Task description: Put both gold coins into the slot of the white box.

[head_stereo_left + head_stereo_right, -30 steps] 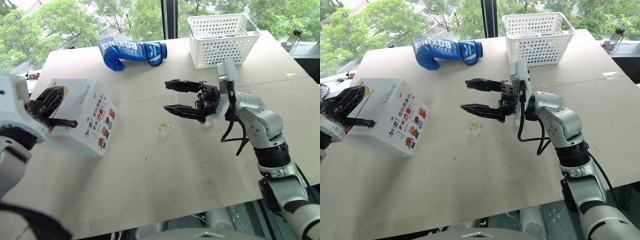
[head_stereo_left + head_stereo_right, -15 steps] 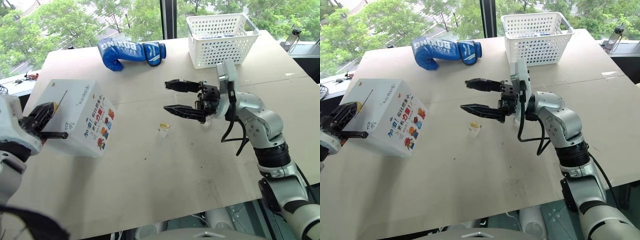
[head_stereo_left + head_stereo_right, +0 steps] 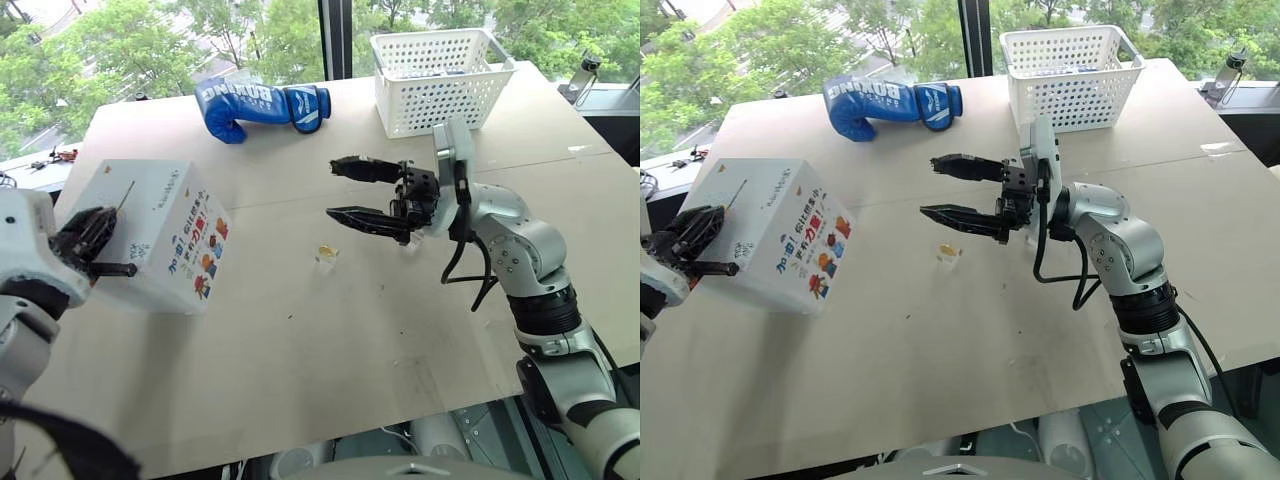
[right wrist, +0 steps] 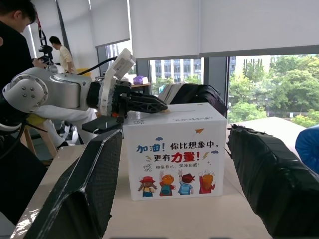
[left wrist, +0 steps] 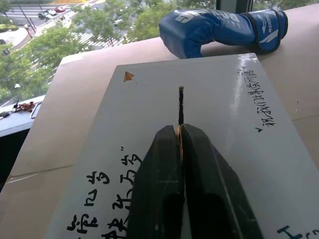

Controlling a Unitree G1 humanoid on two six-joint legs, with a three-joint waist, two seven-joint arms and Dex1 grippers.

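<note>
Next, I lower my right gripper to the gold coin in the small clear holder [image 3: 327, 251] and close it on the coin.
The white box [image 3: 165, 215] stands at the table's left, with its slot [image 5: 181, 104] in the top face. My left gripper [image 5: 179, 128] hovers with its fingertips over the middle of the box's top, in line with the slot and over its near part. Its fingers are shut on a gold coin [image 5: 177, 142], which shows as a thin gold edge between them. The other gold coin [image 3: 325, 250] lies in a small clear holder mid-table. My right gripper [image 3: 332, 188] hangs open above and just right of that coin, pointing left toward the box [image 4: 174, 149].
A blue boxing glove [image 3: 262, 103] lies at the back of the table. A white perforated basket [image 3: 440, 65] stands at the back right. Two people [image 4: 15, 35] are beyond the table's left side in the right wrist view.
My left gripper has drawn back over the box's top to the slot and dropped slightly. The right arm has stayed put.
</note>
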